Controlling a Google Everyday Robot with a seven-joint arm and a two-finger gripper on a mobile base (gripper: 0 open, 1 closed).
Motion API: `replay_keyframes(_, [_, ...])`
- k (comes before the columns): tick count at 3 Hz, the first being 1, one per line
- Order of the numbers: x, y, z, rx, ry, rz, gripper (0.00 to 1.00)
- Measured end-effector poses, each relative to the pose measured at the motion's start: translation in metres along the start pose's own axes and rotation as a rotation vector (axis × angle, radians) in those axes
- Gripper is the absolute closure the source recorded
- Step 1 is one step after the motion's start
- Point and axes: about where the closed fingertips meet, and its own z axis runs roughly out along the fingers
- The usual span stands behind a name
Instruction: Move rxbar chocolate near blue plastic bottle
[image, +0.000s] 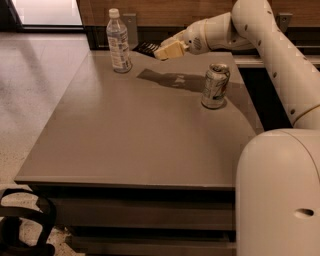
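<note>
I will set the rxbar chocolate, now held off the table surface, down with my gripper on the table's far end (147, 63), beside the plastic bottle.
The plastic bottle (119, 42), clear with a white cap and pale label, stands upright at the far left of the grey table (130, 140). My gripper (162, 51) hangs above the table's far edge, just right of the bottle. It is shut on the rxbar chocolate (146, 48), a flat black bar that sticks out left of the fingertips toward the bottle. The bar is off the table surface, and its shadow and the gripper's fall on the tabletop below. Part of the bar is hidden by the fingers.
A silver soda can (215, 85) stands upright at the right side of the table, under my arm (260, 35). A wooden wall runs behind the table. My white base (280, 195) fills the right foreground. A black object (20, 225) sits on the floor at lower left.
</note>
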Motion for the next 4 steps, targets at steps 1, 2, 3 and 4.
replay_keyframes(1, [0.013,-0.001,0.009,-0.003,0.003,0.013,1.0])
replay_keyframes(2, [0.029,-0.002,0.017,-0.008,-0.007,0.034,1.0])
replay_keyframes(3, [0.04,-0.002,0.024,-0.006,-0.006,0.044,1.0])
replay_keyframes(4, [0.04,0.0,0.027,-0.011,-0.006,0.045,0.83])
